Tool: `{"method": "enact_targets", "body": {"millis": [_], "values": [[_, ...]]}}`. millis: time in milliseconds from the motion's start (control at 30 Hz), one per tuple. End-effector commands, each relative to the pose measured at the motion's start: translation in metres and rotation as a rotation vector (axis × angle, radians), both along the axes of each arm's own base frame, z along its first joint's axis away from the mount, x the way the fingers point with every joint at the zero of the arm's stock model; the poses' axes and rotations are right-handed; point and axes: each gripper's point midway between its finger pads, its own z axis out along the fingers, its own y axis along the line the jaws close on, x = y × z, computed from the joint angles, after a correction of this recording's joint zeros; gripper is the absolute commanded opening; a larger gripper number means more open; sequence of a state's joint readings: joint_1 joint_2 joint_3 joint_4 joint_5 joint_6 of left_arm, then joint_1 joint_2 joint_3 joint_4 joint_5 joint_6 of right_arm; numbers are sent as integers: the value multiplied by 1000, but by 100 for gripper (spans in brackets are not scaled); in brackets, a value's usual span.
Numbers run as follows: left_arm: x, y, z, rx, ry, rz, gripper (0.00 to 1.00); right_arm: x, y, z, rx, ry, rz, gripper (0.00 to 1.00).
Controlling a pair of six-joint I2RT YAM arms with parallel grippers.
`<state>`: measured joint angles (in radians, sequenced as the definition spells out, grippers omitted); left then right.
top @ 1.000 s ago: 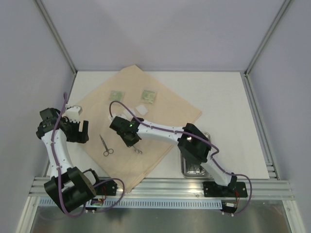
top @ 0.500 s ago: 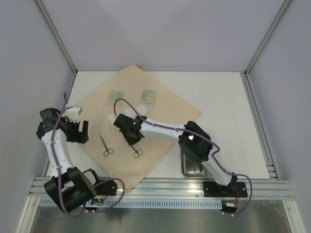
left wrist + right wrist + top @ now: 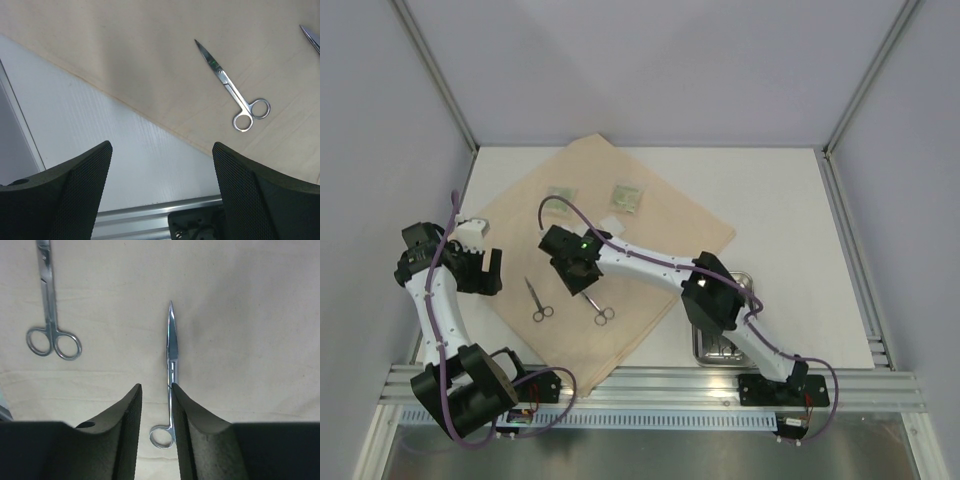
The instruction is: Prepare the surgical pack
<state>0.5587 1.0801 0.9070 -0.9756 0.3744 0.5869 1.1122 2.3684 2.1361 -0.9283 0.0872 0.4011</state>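
My right gripper has one finger over the scissors' shanks, so next I open it wider, centre the fingers and grip the shanks just behind the scissors' pivot (image 3: 172, 378).
The tan cloth sheet (image 3: 665, 215) lies spread on the table. On it lie two small metal scissors (image 3: 536, 300) (image 3: 597, 308), two green packets (image 3: 560, 195) (image 3: 627, 197) and three white pads (image 3: 610, 227). My right gripper (image 3: 576, 272) hovers just above the right scissors (image 3: 171, 365); its jaws stand narrowly apart and hold nothing. The other scissors (image 3: 50, 315) lie to its left. The steel tray (image 3: 748, 281) sits off the cloth at the right, mostly hidden by my right arm. My left gripper (image 3: 480, 268) is open and empty over the cloth's left edge (image 3: 161, 146). No tweezers show.
Grey walls enclose the table on three sides. An aluminium rail (image 3: 650, 385) runs along the near edge. White tabletop (image 3: 790, 220) lies to the right of the cloth. The left scissors (image 3: 232, 92) show in the left wrist view.
The right scissors now lie free on the cloth. My right gripper has moved up and to the left, away from them. The left arm has not moved.
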Motion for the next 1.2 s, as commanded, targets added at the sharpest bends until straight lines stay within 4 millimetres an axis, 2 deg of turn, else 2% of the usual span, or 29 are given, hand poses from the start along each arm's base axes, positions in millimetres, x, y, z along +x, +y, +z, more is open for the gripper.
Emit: {"method": "enact_targets", "body": {"millis": [0, 200, 367, 633, 700, 800, 833, 933, 1033, 1133, 1167], "values": [[4, 4, 11, 35, -47, -15, 91, -20, -26, -29, -155, 94, 18, 34], [4, 4, 9, 33, -47, -17, 91, -22, -30, -33, -163, 108, 13, 40], [3, 4, 9, 34, -45, -18, 91, -29, -37, -59, -214, 155, 24, 38], [4, 4, 8, 32, -49, -15, 92, -20, -47, -94, -317, 131, 31, 37], [4, 4, 8, 34, -47, -19, 92, -19, -52, -101, -349, 126, 29, 35], [3, 5, 7, 41, -45, -21, 92, -21, -63, -113, -394, 129, 24, 20], [3, 5, 7, 41, -45, -20, 92, -22, -63, -112, -392, 125, 21, 12], [4, 5, 7, 35, -44, -16, 92, -20, -59, -100, -372, 102, 24, 1], [5, 4, 7, 29, -44, -18, 92, -15, -52, -85, -337, 64, 21, 0], [5, 5, 7, 31, -41, -17, 92, -9, -36, -55, -248, 20, 15, 1], [4, 5, 8, 32, -41, -17, 92, -7, -32, -39, -209, 5, 13, 1]]}}
